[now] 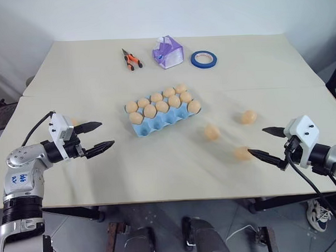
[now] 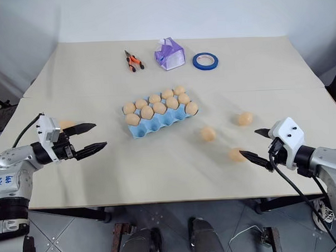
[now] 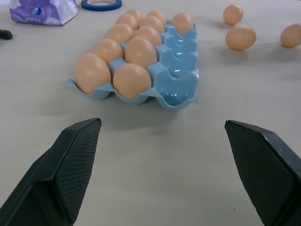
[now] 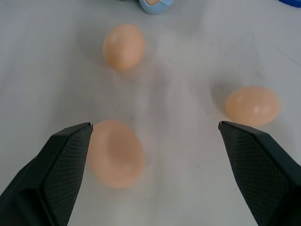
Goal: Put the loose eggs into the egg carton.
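My right gripper will grasp around the middle of the loose egg (image 1: 243,154) (image 4: 116,154) closest to the table's near edge and will leave the two farther eggs for later.
The light blue egg carton (image 1: 157,125) lies mid-table with several tan eggs in its far cups; the cups along its near side are empty (image 3: 178,80) except the one at the right end. Three loose eggs lie to its right: one (image 1: 212,132) closest to the carton, one (image 1: 248,117) farther right, and one (image 1: 242,153) just beside a fingertip of my right gripper (image 1: 256,140). That gripper is open, and in the right wrist view this egg (image 4: 115,153) sits between the two fingers. Another loose egg (image 2: 66,124) peeks from behind my left gripper (image 1: 106,134), which is open, empty and pointed at the carton.
At the table's far side lie orange-handled pliers (image 1: 131,60), a purple-and-white box (image 1: 167,52) and a roll of blue tape (image 1: 203,59). Bare tabletop (image 1: 158,165) stretches between the carton and the near edge.
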